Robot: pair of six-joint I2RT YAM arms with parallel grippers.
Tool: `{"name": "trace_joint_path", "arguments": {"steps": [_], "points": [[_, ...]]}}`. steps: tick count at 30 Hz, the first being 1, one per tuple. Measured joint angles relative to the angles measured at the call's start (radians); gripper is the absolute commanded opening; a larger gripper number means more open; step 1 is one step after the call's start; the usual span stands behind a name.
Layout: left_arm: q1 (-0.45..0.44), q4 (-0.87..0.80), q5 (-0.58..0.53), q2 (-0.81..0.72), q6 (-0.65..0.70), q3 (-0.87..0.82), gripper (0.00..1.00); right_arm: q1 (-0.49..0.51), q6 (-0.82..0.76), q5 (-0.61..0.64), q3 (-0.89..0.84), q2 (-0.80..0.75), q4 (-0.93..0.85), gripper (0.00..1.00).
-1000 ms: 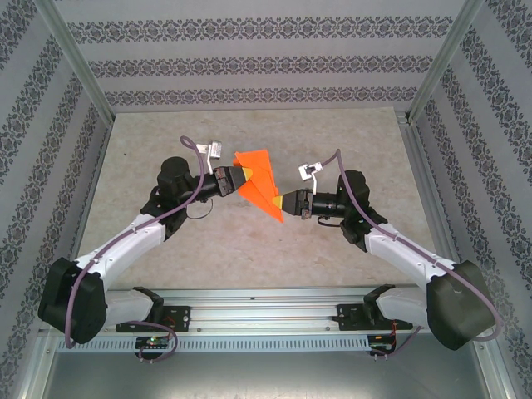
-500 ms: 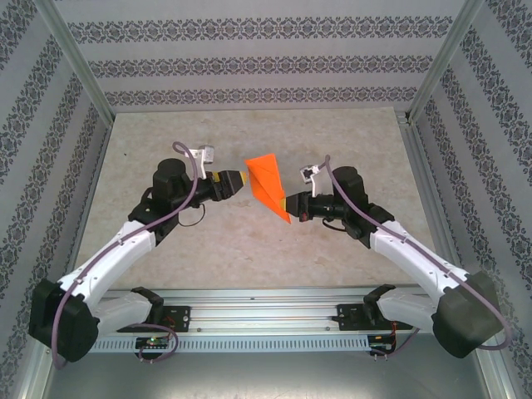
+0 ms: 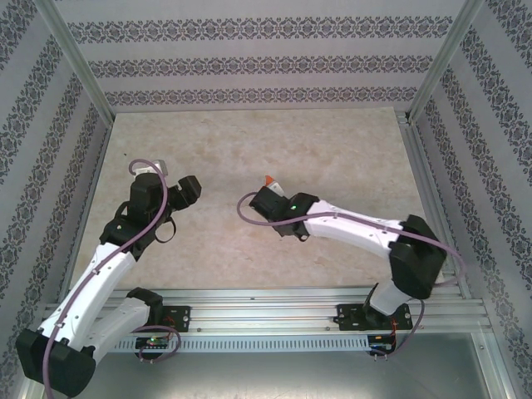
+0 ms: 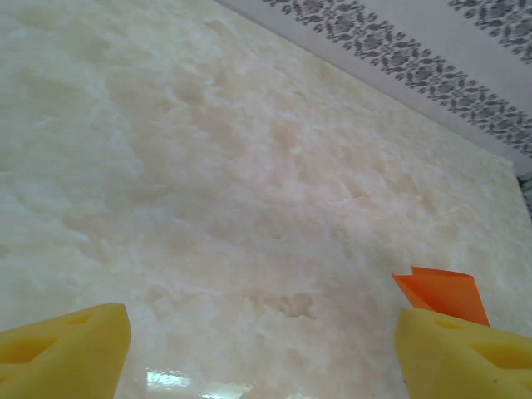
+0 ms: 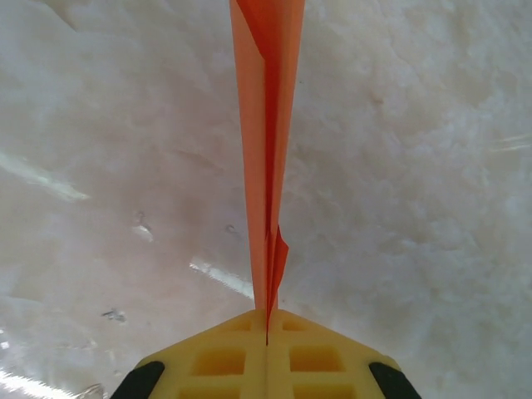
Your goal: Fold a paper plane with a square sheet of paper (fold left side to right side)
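Observation:
The paper's layers are pinched together at its lower edge by my right gripper, so my left gripper needs to take one side (image 3: 269, 179) before my right gripper takes the opposite side.
The square sheet of paper is folded into a narrow orange paper plane (image 5: 268, 125). My right gripper (image 5: 268, 320) is shut on its lower edge, and the paper stands edge-on, reaching away from the yellow fingers over the table. From above, just an orange tip (image 3: 268, 179) pokes out past the right gripper (image 3: 269, 191) near the table's middle. My left gripper (image 3: 189, 189) is drawn back to the left, apart from the paper. Its yellow fingers (image 4: 62, 349) stand wide open with nothing between them (image 4: 262, 337). A corner of the orange paper (image 4: 445, 291) peeks from behind its right finger.
The pale marbled table top (image 3: 249, 141) lies bare around both arms. Patterned walls (image 3: 266, 62) close in the back and sides. A metal rail (image 3: 266, 303) runs along the near edge by the arm bases.
My left gripper has opened, let go of the paper and pulled back to the left. My right arm has swung leftward with the paper, which now shows edge-on from above.

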Motion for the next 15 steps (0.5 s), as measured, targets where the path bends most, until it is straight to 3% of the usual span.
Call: {"name": "trace_joint_path", "arguments": {"steps": [8, 14, 15], "points": [[0.071, -0.032, -0.002, -0.001, -0.007, -0.041, 0.84, 0.064, 0.031, 0.212, 0.279, 0.358, -0.166, 0.02], [0.128, -0.034, 0.039, 0.000, -0.007, -0.079, 0.84, 0.068, 0.056, 0.218, 0.446, 0.525, -0.232, 0.18], [0.138, -0.033, 0.049, 0.000, -0.007, -0.086, 0.84, 0.068, 0.057, 0.201, 0.455, 0.536, -0.233, 0.26]]}}
